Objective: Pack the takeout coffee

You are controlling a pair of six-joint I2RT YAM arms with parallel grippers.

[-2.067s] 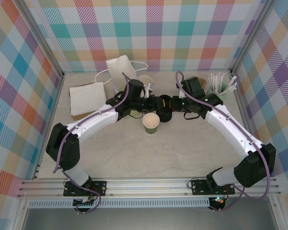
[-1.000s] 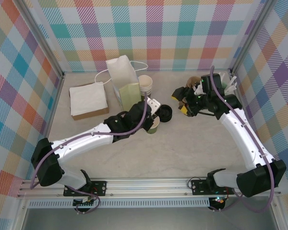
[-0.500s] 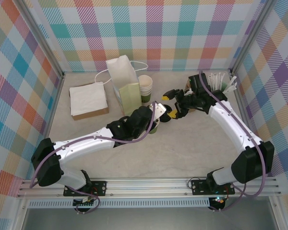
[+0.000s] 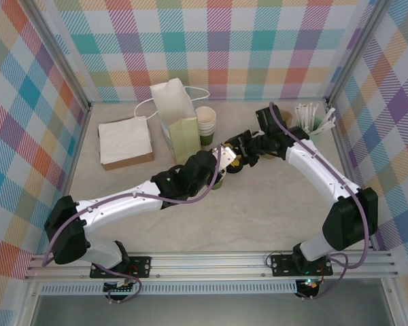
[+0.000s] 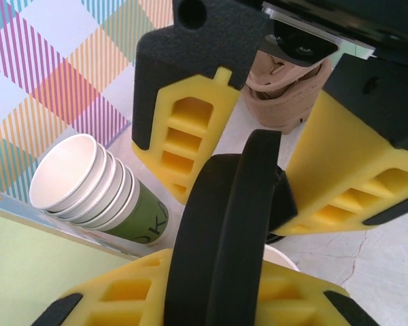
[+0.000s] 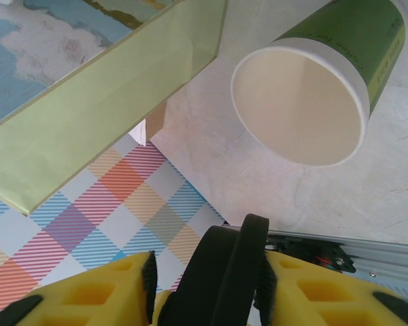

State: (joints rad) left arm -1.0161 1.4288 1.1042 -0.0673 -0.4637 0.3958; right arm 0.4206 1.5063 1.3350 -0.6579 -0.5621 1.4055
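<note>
The black lid is standing on its edge in my left gripper, so I need to hold it with my right gripper while my left gripper takes it across the lid's rim (image 5: pixel 248 197).
The black lid (image 5: pixel 238 224) stands on edge between the yellow fingers of my left gripper (image 5: pixel 224 285), which is shut on it. My right gripper (image 5: pixel 262 153) faces it from above, its fingers still part open around the lid's upper edge. In the right wrist view the same lid (image 6: pixel 224 272) sits between the still open fingers of my right gripper (image 6: pixel 217 278). The green cup (image 6: pixel 299 102) stands lidless, its cream inside showing. From above, both grippers (image 4: pixel 221 163) (image 4: pixel 235 155) meet over the lid (image 4: pixel 234 165), with the cup (image 4: pixel 218 182) just below the left one.
A tall pale green paper bag (image 4: pixel 178 119) stands at the back, a stack of cream-rimmed cups (image 4: pixel 206 122) beside it. White napkins (image 4: pixel 126 141) lie at the left. A mint cup of white sticks (image 4: pixel 314 121) is at the back right, near a brown wad (image 5: pixel 285 102).
My right gripper has swung back left from the stick cup and come in open round the lid. The left arm has stayed by the cup.
</note>
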